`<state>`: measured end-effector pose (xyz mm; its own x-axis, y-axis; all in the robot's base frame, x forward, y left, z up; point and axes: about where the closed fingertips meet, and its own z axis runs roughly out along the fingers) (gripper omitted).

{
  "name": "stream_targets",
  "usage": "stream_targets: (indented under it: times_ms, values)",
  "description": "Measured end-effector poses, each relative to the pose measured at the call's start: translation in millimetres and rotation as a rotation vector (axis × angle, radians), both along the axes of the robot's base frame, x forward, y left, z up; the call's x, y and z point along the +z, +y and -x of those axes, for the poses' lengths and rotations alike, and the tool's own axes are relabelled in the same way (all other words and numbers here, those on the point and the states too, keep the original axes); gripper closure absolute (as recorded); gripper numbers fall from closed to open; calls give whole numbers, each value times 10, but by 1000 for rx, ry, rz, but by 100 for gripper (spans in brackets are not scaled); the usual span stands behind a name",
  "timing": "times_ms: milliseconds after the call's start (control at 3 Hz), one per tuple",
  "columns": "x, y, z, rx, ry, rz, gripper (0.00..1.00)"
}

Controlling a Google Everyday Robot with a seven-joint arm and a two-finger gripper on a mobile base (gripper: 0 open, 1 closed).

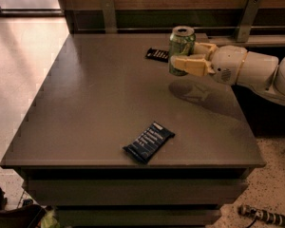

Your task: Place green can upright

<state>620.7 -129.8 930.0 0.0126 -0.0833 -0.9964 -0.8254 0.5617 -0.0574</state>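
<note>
The robot's gripper will set the green can down upright on the grey table (176, 90) by its shadow, nearer than the far wrapper.
The green can (181, 46) is upright, held in the air a little above the grey table (99, 103), toward its far right. My gripper (190, 58) reaches in from the right on a white arm (256, 70). Its tan fingers (192, 65) are shut around the can's middle and lower body. The can's silver top rim shows; its lower part is partly hidden by the near finger. The can's shadow falls on the table below it.
A dark blue snack bar wrapper (148, 142) lies near the table's front edge. A second dark wrapper (156, 54) lies at the far side, just left of the can. A wooden wall with metal brackets stands behind the table. A small object (261, 215) lies on the floor at lower right.
</note>
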Motion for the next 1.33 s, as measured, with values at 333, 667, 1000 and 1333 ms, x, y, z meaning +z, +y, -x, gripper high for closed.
stream_targets:
  times_ms: [333, 667, 1000, 1333]
  values:
    - [-186, 29, -22, -20, 19, 19, 100]
    - [-373, 7, -28, -64, 45, 60, 100]
    - [-484, -9, -28, -88, 53, 61, 100]
    - [-621, -5, -32, -104, 61, 40, 100]
